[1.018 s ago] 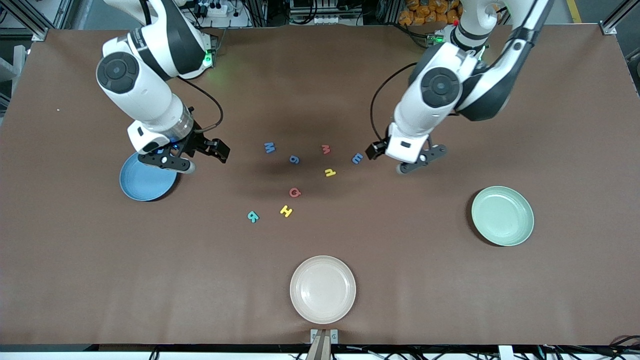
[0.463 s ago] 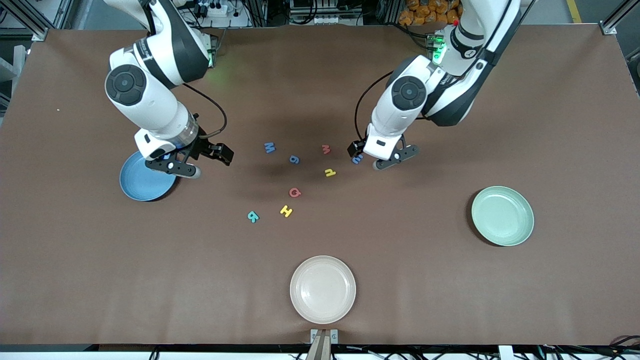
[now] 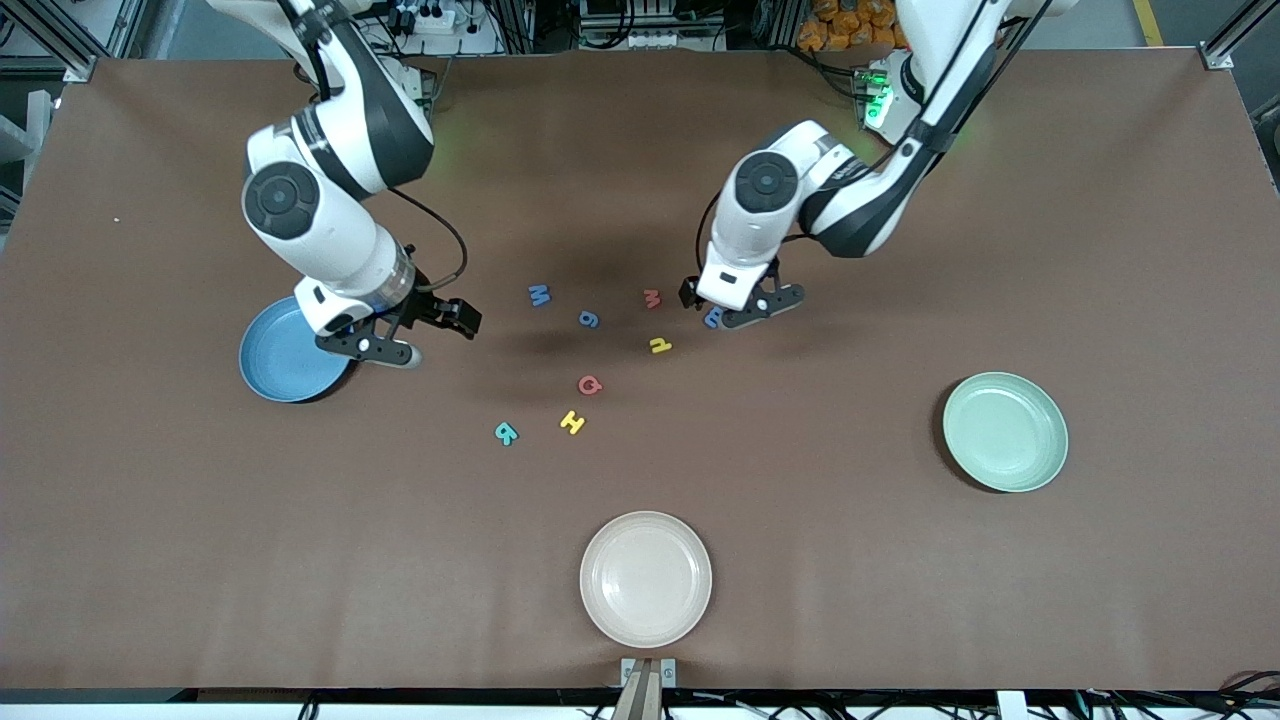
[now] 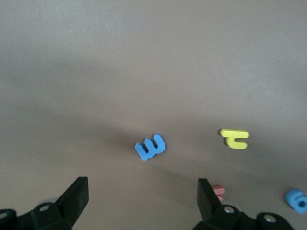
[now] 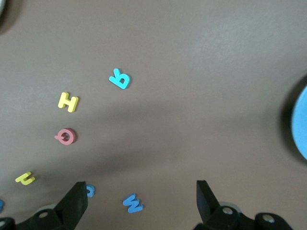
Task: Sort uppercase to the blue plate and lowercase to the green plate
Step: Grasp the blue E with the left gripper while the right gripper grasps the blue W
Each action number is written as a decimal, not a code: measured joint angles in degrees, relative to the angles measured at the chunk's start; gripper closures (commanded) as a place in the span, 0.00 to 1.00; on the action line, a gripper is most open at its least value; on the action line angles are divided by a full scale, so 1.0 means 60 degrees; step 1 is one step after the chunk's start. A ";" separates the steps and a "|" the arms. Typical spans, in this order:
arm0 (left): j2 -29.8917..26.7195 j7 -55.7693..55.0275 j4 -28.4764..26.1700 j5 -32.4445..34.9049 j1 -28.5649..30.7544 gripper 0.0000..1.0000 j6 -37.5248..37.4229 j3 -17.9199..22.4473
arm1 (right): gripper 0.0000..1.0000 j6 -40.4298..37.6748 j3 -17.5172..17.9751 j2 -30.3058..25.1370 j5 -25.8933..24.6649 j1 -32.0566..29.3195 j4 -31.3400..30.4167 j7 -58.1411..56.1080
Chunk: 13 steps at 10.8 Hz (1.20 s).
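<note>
The blue M beside the blue g belongs on the blue plate as a capital, so my right gripper should go to it next and close on the M's sides (image 3: 539,295) (image 5: 133,203).
The capitals lie mid-table: blue M (image 3: 539,295), red Q (image 3: 590,385), yellow H (image 3: 572,422) and teal R (image 3: 507,433). Among them are the lowercase blue g (image 3: 589,319), small red w (image 3: 652,298) and yellow hooked letter (image 3: 660,345). The blue e-like letter (image 4: 150,147) lies on the table under my left gripper (image 3: 735,305), which hangs open just above it. My right gripper (image 3: 412,335) is open and holds nothing, over the table beside the blue plate (image 3: 270,360). In the right wrist view the M (image 5: 133,203) shows between its fingers. The green plate (image 3: 1005,431) sits toward the left arm's end.
A beige plate (image 3: 646,578) sits near the table's front edge, nearer the camera than all the letters. All three plates hold nothing. Bare brown tabletop (image 3: 860,560) lies between the letter cluster and each plate.
The left arm has swung toward the letter cluster. The left gripper has come over the blue e-like letter, partly hiding it. The right gripper has come lower beside the blue plate.
</note>
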 measured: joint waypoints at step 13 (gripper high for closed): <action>0.1032 -0.3046 -0.0002 0.1256 -0.0505 0.08 0.0973 0.0440 | 0.00 0.0508 0.0006 0.0807 -0.0001 0.0563 -0.0038 0.0207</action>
